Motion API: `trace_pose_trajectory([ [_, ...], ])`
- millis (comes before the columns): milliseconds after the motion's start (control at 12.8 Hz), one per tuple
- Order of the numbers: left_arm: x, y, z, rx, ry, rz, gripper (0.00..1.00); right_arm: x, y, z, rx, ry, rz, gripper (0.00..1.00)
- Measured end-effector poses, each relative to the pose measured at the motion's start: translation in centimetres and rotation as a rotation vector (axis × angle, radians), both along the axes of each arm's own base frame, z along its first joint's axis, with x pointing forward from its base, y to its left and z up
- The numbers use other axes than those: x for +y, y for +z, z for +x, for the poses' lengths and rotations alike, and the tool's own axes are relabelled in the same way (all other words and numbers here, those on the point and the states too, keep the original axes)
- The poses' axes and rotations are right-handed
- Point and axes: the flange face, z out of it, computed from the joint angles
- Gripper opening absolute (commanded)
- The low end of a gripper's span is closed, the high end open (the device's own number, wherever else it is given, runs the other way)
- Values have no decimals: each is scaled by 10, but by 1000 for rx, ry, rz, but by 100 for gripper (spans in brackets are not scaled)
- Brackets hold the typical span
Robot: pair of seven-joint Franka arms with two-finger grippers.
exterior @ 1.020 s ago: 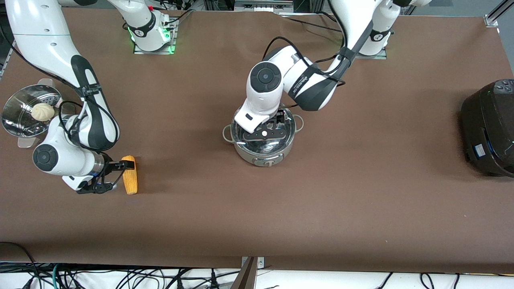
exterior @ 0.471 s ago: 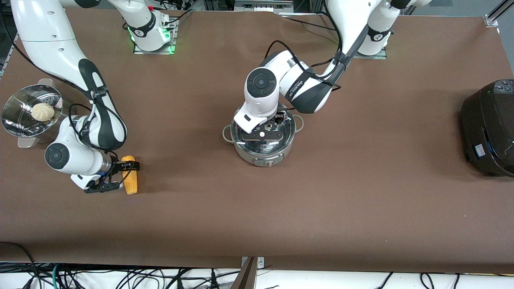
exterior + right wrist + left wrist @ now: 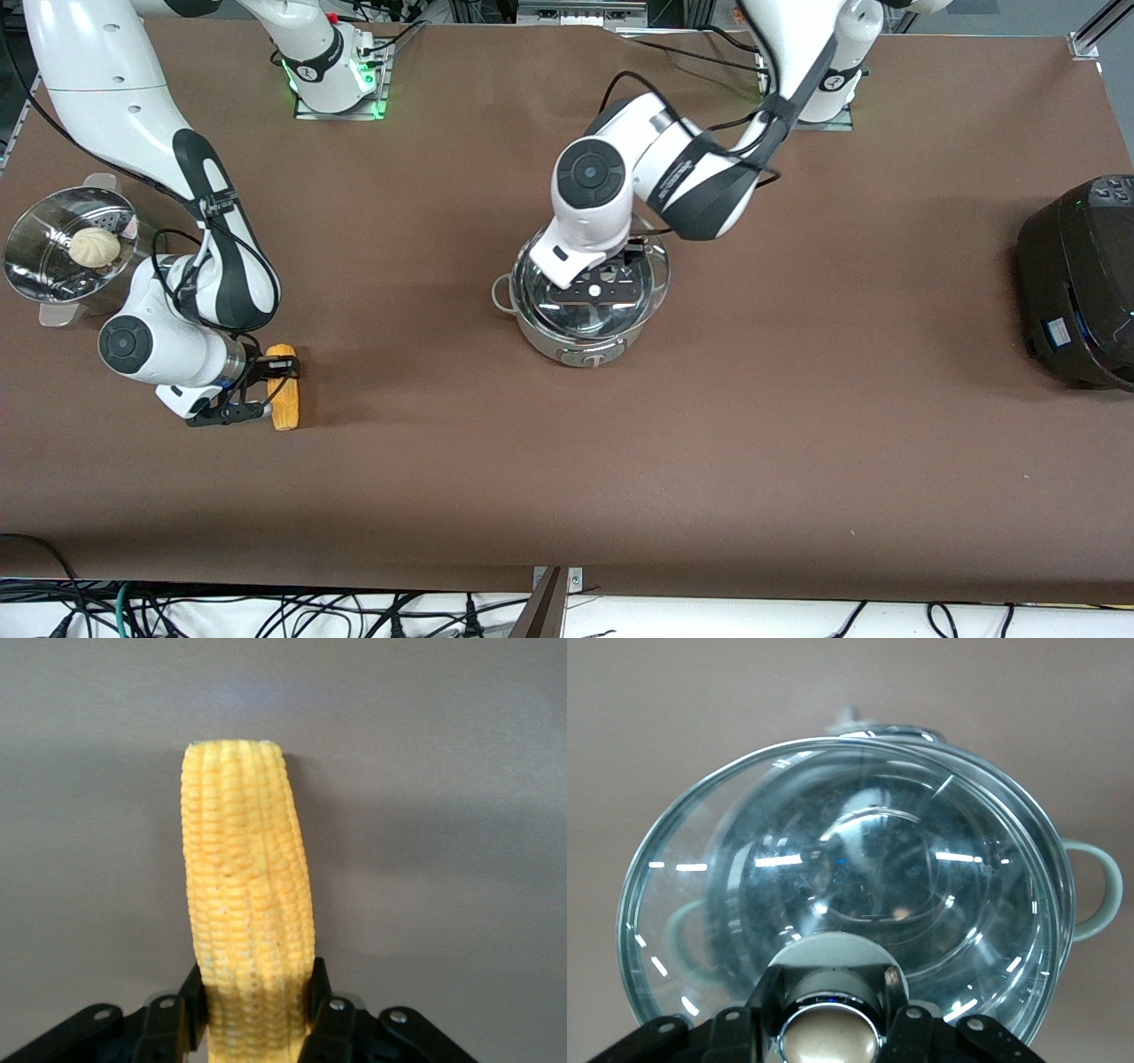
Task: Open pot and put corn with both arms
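Observation:
I will set the glass lid down with my left gripper on the bare table (image 3: pixel 803 330) between the steel pot and the black cooker.
The steel pot (image 3: pixel 580 341) stands mid-table. My left gripper (image 3: pixel 607 288) is shut on the tan knob (image 3: pixel 831 1041) of the glass lid (image 3: pixel 833 859). It holds the lid just above the pot, shifted off the rim (image 3: pixel 1052 859). One pot handle (image 3: pixel 1091 890) shows beside the lid. The yellow corn (image 3: pixel 285 403) lies toward the right arm's end of the table. My right gripper (image 3: pixel 271 388) is shut across it. In the right wrist view the fingers (image 3: pixel 319 992) press both sides of the cob (image 3: pixel 244 886). It still rests on the table.
A steel steamer (image 3: pixel 35 266) with a pale bun (image 3: pixel 95 246) stands at the right arm's end. A big black cooker (image 3: pixel 1076 283) stands at the left arm's end. The brown table (image 3: pixel 567 487) is bare nearer the front camera.
My left arm has risen with the lid, which has come off the pot rim and shifted toward the bases. My right gripper has moved around the corn and shut on it.

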Motion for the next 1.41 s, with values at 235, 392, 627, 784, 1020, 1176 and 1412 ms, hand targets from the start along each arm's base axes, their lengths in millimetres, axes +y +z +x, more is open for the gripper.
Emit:
trace_pose_trajectory([
  [235, 87, 68, 38, -11, 84, 8, 0, 39, 67, 1, 16, -3, 36, 0],
  [392, 161, 85, 62, 34, 16, 18, 0, 106, 153, -11, -7, -45, 76, 0],
  [627, 276, 52, 97, 131, -165, -20, 0, 266, 242, -68, -50, -147, 113, 0],
  [784, 352, 4, 114, 154, -259, -75, 0, 380, 247, -120, -60, -202, 83, 0],
  [1020, 407, -103, 104, 100, -321, -118, 0, 492, 194, -168, -48, -264, 41, 0],
  [1176, 404, -155, 77, 107, -340, -128, 42, 520, 146, -172, -52, -281, -2, 0],
  [1412, 395, -175, 60, 123, -355, -134, 100, 522, 100, -157, -36, -301, -7, 4],
])
